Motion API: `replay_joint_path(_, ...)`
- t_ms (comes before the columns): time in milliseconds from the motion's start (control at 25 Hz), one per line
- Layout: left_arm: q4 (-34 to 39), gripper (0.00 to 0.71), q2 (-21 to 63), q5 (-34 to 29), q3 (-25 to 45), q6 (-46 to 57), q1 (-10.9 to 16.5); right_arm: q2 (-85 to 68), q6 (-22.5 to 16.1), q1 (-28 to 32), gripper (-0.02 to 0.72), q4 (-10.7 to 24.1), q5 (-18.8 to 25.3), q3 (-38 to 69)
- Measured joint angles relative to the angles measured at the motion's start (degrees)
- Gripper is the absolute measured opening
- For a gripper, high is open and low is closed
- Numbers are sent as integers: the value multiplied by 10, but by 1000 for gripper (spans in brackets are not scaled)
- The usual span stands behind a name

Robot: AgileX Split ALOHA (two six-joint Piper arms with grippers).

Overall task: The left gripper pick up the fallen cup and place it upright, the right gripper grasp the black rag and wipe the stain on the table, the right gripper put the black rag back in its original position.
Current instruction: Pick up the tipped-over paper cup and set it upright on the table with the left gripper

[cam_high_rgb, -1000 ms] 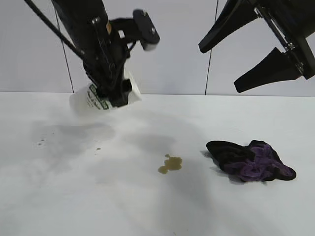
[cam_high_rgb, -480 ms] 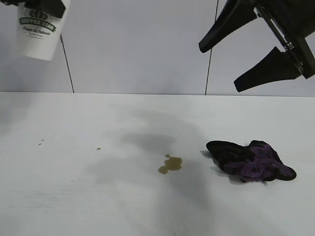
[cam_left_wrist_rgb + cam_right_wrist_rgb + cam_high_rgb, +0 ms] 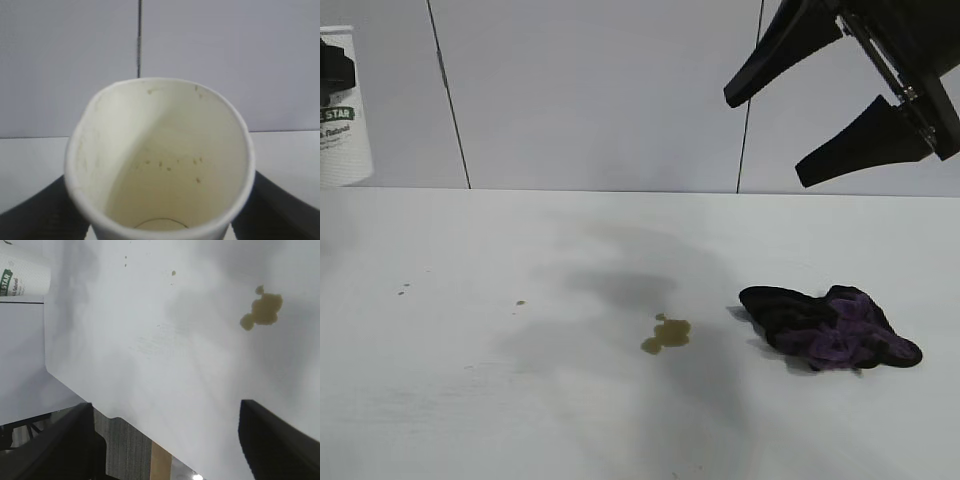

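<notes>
My left gripper needs to set the white cup down upright on the table (image 3: 445, 320) between the tiny brown droplets.
The white cup (image 3: 340, 110) with its green logo band is upright at the far left edge of the exterior view. My left gripper (image 3: 334, 66) is shut on it. In the left wrist view a black finger (image 3: 35, 212) shows on either side of the cup (image 3: 160, 150), whose inside has brown specks. Its base is held above the table (image 3: 470, 400). The brown stain (image 3: 666, 333) lies mid-table. To its right lies the black rag (image 3: 830, 328), with purple folds. My right gripper (image 3: 765, 140) hangs open high above the rag, holding nothing.
Tiny brown droplets (image 3: 520, 302) dot the table left of the stain. A grey panelled wall (image 3: 600, 90) stands behind. The right wrist view shows the stain (image 3: 262, 310), the cup (image 3: 20, 277) and the table's edge (image 3: 100, 407) with floor beyond.
My left gripper carried the cup from left of centre up and out to the far left, turned it upright, then lowered it a little. The right arm, rag and stain stayed put.
</notes>
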State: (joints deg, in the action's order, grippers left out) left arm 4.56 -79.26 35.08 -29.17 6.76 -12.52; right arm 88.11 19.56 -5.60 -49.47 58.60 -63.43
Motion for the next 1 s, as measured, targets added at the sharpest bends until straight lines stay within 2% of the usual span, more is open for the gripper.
replay_joint_path(160,195,496,-27,65,6,138,0,0,0,0,545,0,1,0)
replay_joint_path(320,268,496,-89,86,6,173,0,0,0,0,545,0,1,0)
replay_joint_path(600,270,496,-218,160,-7,137,0,0,0,0,545,0,1,0)
replay_joint_path(760,226,496,-261,203,-11,87,0,0,-1,0,545,0,1,0)
replay_joint_path(1000,166,496,-301,236,-11,6,0,0,-1,0,545,0,1,0)
